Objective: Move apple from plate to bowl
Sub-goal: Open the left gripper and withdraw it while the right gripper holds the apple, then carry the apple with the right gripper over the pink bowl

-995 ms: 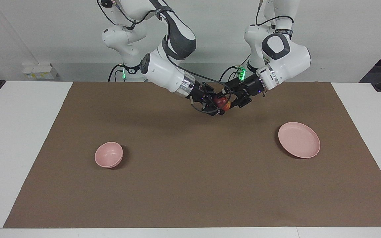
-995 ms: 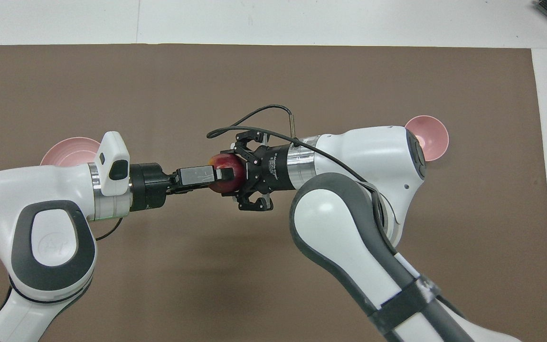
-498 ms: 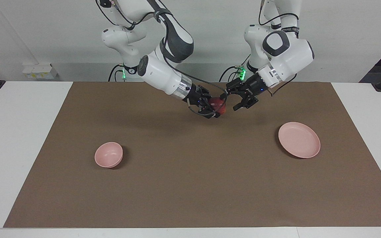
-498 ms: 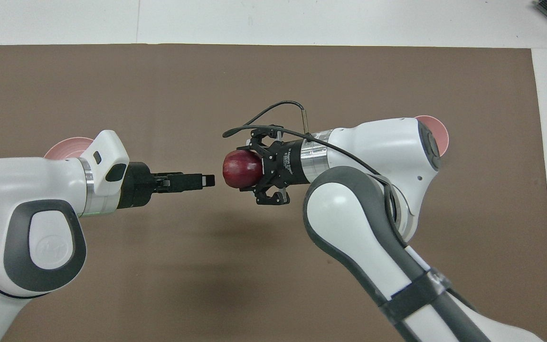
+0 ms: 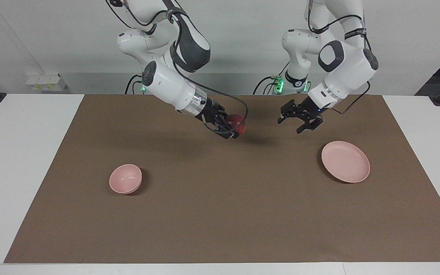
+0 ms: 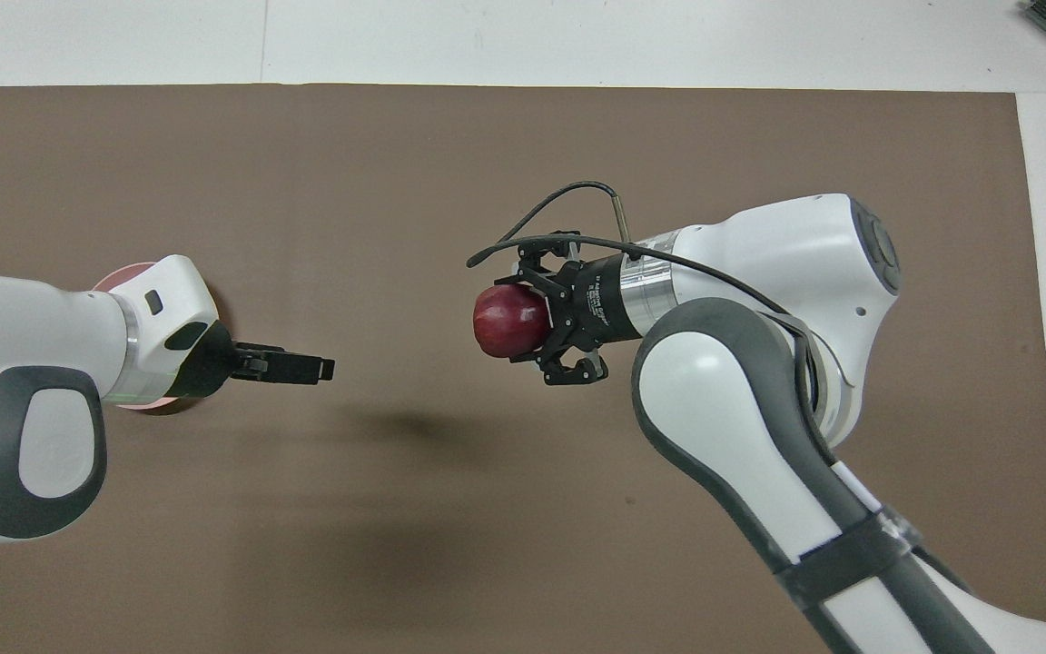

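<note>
Next, the right gripper releases the dark red apple inside the small deep pink bowl (image 6: 808,265) below its own arm.
The dark red apple (image 5: 238,121) (image 6: 507,320) hangs above the brown mat with my right gripper (image 5: 233,128) (image 6: 523,320) shut on it. My left gripper (image 5: 298,121) (image 6: 319,368) is open and holds nothing, over the mat between the apple and the plate. The flat pink plate (image 5: 345,161) lies bare toward the left arm's end. In the overhead view the left arm covers most of the plate (image 6: 119,274). The small deep pink bowl (image 5: 125,178) stands toward the right arm's end, with nothing in it. The right arm hides it in the overhead view.
A brown mat (image 5: 220,214) covers most of the white table (image 5: 25,152). A small white box (image 5: 46,82) sits against the wall past the right arm's end.
My left gripper has let go of the apple and drawn back toward the plate. My right gripper, still shut on the apple, has carried it toward the bowl's end.
</note>
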Motion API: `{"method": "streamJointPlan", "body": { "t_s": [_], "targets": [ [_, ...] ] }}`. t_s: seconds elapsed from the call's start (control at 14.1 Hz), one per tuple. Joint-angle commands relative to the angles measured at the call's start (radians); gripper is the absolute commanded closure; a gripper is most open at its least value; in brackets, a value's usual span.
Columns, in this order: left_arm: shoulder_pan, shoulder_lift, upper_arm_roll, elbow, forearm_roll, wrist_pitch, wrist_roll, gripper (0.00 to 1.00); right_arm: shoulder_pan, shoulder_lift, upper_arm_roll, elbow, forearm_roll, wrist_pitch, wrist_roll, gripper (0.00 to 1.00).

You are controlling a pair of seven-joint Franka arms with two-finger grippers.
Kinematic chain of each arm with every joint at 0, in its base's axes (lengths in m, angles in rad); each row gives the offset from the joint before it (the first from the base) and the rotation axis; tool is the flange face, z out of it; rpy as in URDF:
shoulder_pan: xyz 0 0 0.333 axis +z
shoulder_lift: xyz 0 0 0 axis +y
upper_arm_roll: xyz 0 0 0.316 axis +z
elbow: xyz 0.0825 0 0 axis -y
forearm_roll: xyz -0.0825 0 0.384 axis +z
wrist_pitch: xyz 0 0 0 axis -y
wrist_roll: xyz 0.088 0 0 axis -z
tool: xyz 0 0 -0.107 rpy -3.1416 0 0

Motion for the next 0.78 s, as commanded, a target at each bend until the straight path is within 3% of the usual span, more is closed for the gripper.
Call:
{"method": "streamJointPlan", "body": {
  "t_s": [0.0, 0.21, 0.36, 0.71],
  "targets": [
    [0.047, 0.034, -0.008, 0.101, 0.096, -0.043, 0.002, 0.00, -0.059, 0.002, 0.006, 0.000, -0.107, -0.011, -0.138, 1.00],
    [0.073, 0.033, -0.005, 0.195, 0.140, -0.110, 0.002, 0.00, -0.131, 0.011, 0.006, 0.000, -0.182, -0.021, -0.321, 1.00],
    [0.078, 0.034, -0.004, 0.305, 0.205, -0.234, 0.004, 0.00, -0.177, 0.017, 0.006, 0.002, -0.280, -0.019, -0.445, 1.00],
    [0.092, 0.069, -0.004, 0.566, 0.202, -0.492, 0.007, 0.00, -0.265, 0.029, 0.005, 0.003, -0.485, 0.001, -0.743, 1.00]
  ]
}}
